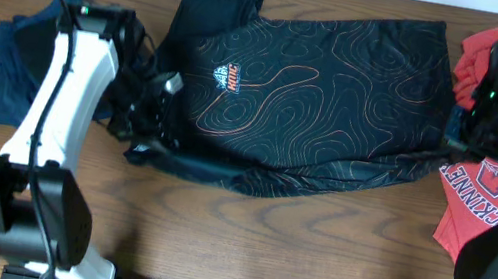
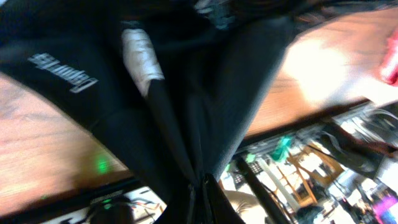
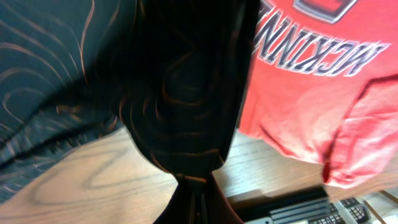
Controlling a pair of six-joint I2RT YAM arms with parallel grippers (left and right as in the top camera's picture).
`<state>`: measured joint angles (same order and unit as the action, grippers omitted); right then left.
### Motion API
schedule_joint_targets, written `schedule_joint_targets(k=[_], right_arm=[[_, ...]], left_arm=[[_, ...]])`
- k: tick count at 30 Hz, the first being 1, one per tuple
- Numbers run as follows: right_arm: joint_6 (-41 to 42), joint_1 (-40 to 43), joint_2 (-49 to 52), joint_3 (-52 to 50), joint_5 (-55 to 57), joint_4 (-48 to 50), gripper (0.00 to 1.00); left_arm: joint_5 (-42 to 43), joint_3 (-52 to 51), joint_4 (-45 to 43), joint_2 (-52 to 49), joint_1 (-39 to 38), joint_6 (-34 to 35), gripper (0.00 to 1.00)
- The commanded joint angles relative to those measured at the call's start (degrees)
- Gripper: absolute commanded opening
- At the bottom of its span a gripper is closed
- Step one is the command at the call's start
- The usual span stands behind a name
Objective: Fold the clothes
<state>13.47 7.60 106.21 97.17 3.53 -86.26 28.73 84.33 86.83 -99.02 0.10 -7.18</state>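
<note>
Next, my left gripper lets go of the collar end on the black jersey's edge [image 1: 143,132] nearest the dark blue garment.
The clothes on the table are mainly a black jersey [image 1: 318,90] with thin pale contour lines and a small orange-white chest logo [image 1: 229,78], spread across the middle. My left gripper [image 1: 151,128] is shut on its bunched left edge. In the left wrist view the gripper [image 2: 202,186] pinches a tight gather of the black jersey [image 2: 205,93], with white lettering [image 2: 62,71] on the cloth. My right gripper [image 1: 453,141] is shut on the jersey's right lower edge. In the right wrist view the gripper [image 3: 196,186] pinches a pulled-up fold of the jersey [image 3: 180,81].
A red shirt [image 1: 484,189] with white lettering lies at the right under my right arm, and the red shirt [image 3: 311,81] is close beside the held fold. A dark blue garment [image 1: 7,69] lies crumpled at the left. Bare wooden table [image 1: 262,243] runs along the front.
</note>
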Motion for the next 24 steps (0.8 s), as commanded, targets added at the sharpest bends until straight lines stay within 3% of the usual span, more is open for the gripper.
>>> schedule_joint_targets(k=[1, 6, 13, 24], right_arm=[[-1.4, 0.0, -6.4, -6.9, -1.6, 1.9, 0.01], [0.3, 1.1, -13.1, -18.0, -1.4, 6.6, 0.02], [3.3, 6.4, -23.6, -29.0, 2.1, 10.9, 0.01], [4.9, 12.5, -32.5, -31.7, 4.1, 11.9, 0.01]], left_arm=[[-5.9, -6.2, -1.9, 5.5, 0.3, 4.4, 0.06], [-6.0, -15.0, -5.5, 12.8, 0.3, 6.6, 0.06], [-13.0, -24.0, -10.1, 24.2, 0.2, 14.3, 0.06], [-13.5, -24.8, -8.3, 35.3, 0.3, 20.3, 0.06]])
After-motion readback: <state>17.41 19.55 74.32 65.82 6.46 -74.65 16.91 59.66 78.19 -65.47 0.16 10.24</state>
